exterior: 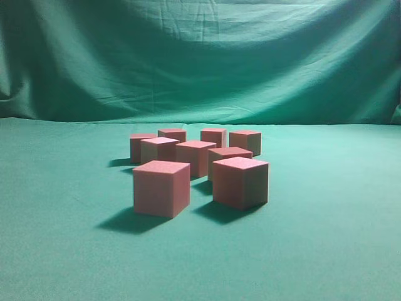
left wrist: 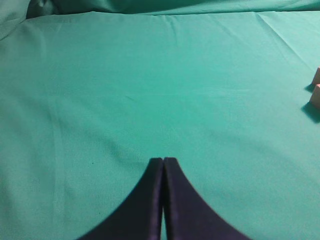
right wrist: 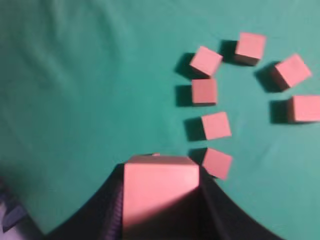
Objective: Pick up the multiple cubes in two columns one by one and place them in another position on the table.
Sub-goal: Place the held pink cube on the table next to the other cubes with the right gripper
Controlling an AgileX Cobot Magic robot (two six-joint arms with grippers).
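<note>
Next, I put the cube down on the green cloth (exterior: 101,183) beside the nearest cube's shadowed side with my right gripper.
Several pinkish-red cubes (exterior: 161,187) stand in a loose cluster in the middle of the green table (exterior: 62,219) in the exterior view; no gripper shows there. In the right wrist view my right gripper (right wrist: 160,167) is shut on one cube (right wrist: 157,192), held high above the cloth between the black fingers (right wrist: 116,205). Several cubes (right wrist: 216,125) lie below and to its right. My left gripper (left wrist: 163,160) hangs shut and empty over bare cloth, with the edges of two cubes (left wrist: 316,96) at that view's right border.
A draped green backdrop (exterior: 200,56) rises behind the table. Bare green cloth (right wrist: 75,90) spreads to the left of the cluster in the right wrist view, and more lies ahead of the left gripper.
</note>
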